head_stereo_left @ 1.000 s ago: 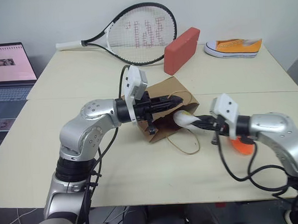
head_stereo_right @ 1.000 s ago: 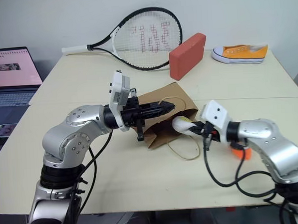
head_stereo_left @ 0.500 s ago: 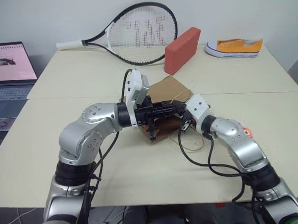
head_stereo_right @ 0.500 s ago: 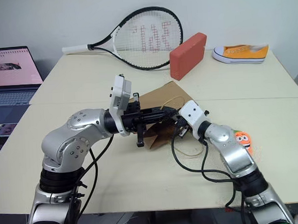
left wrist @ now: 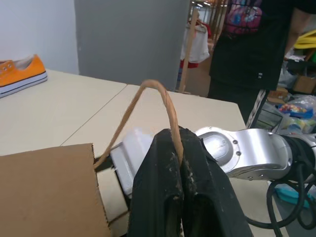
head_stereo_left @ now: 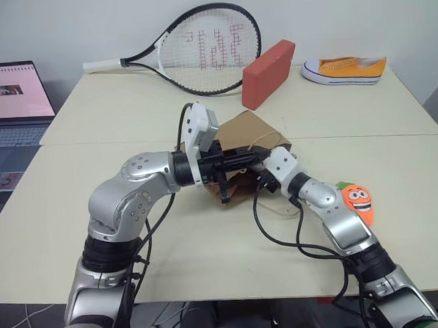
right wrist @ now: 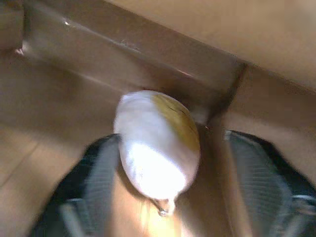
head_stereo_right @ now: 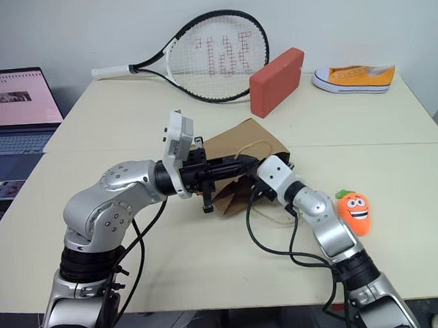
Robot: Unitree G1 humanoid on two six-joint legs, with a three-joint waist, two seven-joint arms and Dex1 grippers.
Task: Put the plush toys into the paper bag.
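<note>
The white egg plush is already in the bag, so my right gripper needs to next go to the orange carrot plush and close across its printed smile [head_stereo_left: 362, 206].
The brown paper bag [head_stereo_left: 252, 130] lies on its side at the table's middle. My left gripper [head_stereo_left: 254, 156] is shut on one of the bag's loop handles [left wrist: 167, 104] and lifts the bag's mouth. Reaching into that mouth, my right gripper [right wrist: 173, 145] stands open inside the bag. The white egg plush with its yellow face [right wrist: 154, 150] lies loose between the spread fingers [right wrist: 261, 173], against the bag's inner fold. The orange carrot plush [head_stereo_left: 358, 201] rests on the table to the right of my right forearm, apart from the bag.
A tennis racket [head_stereo_left: 198, 47], a red block [head_stereo_left: 267, 73] and a yellow sneaker [head_stereo_left: 344, 70] lie at the back of the table. A laptop [head_stereo_left: 10, 98] stands at far left. The bag's second loop handle [head_stereo_left: 280, 211] trails on the table. A person [left wrist: 252, 49] stands beyond the table.
My right arm has swung forward and to the left, carrying the egg plush into the bag's mouth, and its fingers have opened. The carrot plush is now uncovered. My left arm has kept still.
</note>
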